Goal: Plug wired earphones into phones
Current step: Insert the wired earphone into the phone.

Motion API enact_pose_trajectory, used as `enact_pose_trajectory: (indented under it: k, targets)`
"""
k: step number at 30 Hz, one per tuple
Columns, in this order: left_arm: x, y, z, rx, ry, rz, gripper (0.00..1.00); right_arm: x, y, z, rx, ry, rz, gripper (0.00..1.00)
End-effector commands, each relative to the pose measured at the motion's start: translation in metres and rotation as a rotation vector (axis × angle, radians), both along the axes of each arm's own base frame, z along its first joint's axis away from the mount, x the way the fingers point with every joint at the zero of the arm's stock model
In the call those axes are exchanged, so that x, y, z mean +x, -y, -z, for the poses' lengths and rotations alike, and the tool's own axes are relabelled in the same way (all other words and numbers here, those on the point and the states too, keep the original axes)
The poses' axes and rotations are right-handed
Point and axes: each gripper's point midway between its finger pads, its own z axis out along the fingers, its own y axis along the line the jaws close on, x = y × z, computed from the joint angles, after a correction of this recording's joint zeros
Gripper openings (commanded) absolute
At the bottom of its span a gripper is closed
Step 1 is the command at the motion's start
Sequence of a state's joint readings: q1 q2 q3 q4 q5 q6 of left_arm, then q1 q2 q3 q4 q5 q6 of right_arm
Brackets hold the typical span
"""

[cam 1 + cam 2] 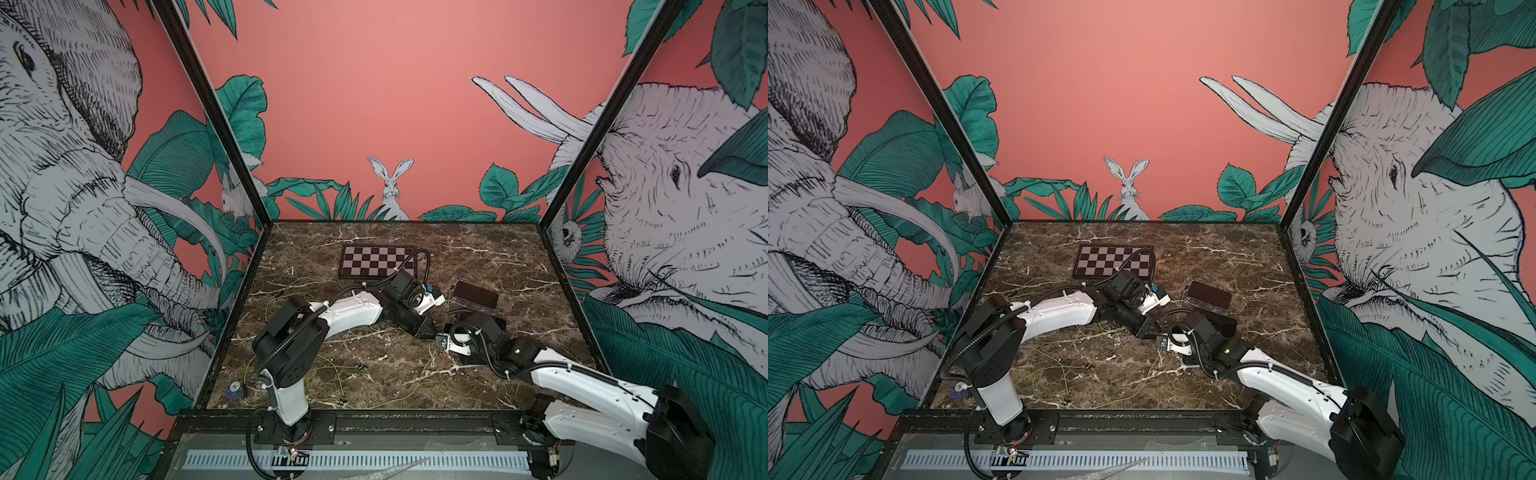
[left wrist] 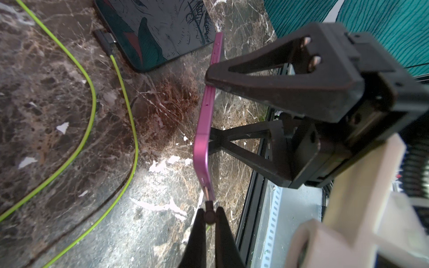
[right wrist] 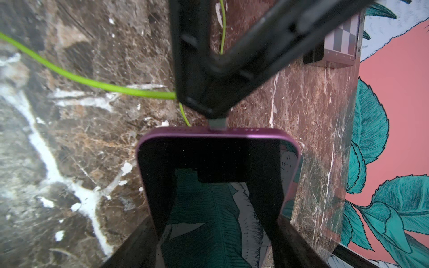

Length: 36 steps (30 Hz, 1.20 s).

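I need to let go of the purple-edged phone, now on edge just above the marble, with my right gripper, laying it flat on the marble [image 1: 481, 357] in front of the other phones.
My right gripper [image 3: 213, 222] is shut on a black phone [image 3: 216, 162] with a purple frame, one finger on each long side. The phone stands on edge just above the marble. My left gripper [image 2: 210, 215] is shut on the dark plug [image 2: 209, 214] of the wired earphones. The plug's metal tip [image 3: 217, 124] touches the port in the phone's short edge. Its yellow-green cord [image 3: 92, 82] trails off over the table. In a top view both grippers meet right of centre, with the left gripper [image 1: 432, 331] pointing right. A second phone [image 1: 476, 294] lies flat behind them with a plug [image 2: 105, 40] in it.
A checkerboard plate [image 1: 376, 261] lies at the back, behind my left arm. Loose yellow-green cords [image 1: 332, 370] with small dark earbuds sprawl over the front and left of the marble table. A small round blue thing [image 1: 233, 390] sits at the front left corner. Printed walls close in three sides.
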State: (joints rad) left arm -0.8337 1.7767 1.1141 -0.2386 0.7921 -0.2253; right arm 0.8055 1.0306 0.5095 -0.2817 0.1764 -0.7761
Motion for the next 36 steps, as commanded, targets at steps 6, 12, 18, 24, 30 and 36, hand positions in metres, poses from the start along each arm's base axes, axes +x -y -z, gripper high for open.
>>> enact_pose_trajectory:
  k: [6, 12, 18, 24, 30, 36]
  targets:
    - [-0.02, 0.015, -0.014, -0.083, -0.006, 0.142, 0.0, 0.004, -0.048, -0.072, 0.331, 0.199, -0.124, 0.61]
    - [-0.021, 0.014, -0.01, -0.072, -0.006, 0.157, 0.0, -0.003, -0.047, -0.077, 0.362, 0.195, -0.137, 0.61]
    - [-0.019, 0.013, -0.007, -0.061, 0.003, 0.153, 0.0, 0.0, -0.055, -0.082, 0.383, 0.175, -0.143, 0.6]
    - [-0.012, 0.01, -0.019, -0.059, 0.08, 0.131, 0.0, 0.007, -0.044, -0.072, 0.298, 0.174, -0.09, 0.6]
    - [0.007, 0.0, -0.045, -0.104, 0.182, 0.053, 0.19, -0.002, -0.019, -0.049, 0.2, 0.093, -0.009, 0.62]
    - [0.012, -0.005, -0.058, -0.105, 0.234, 0.033, 0.41, -0.009, 0.005, -0.023, 0.078, 0.011, 0.067, 0.63]
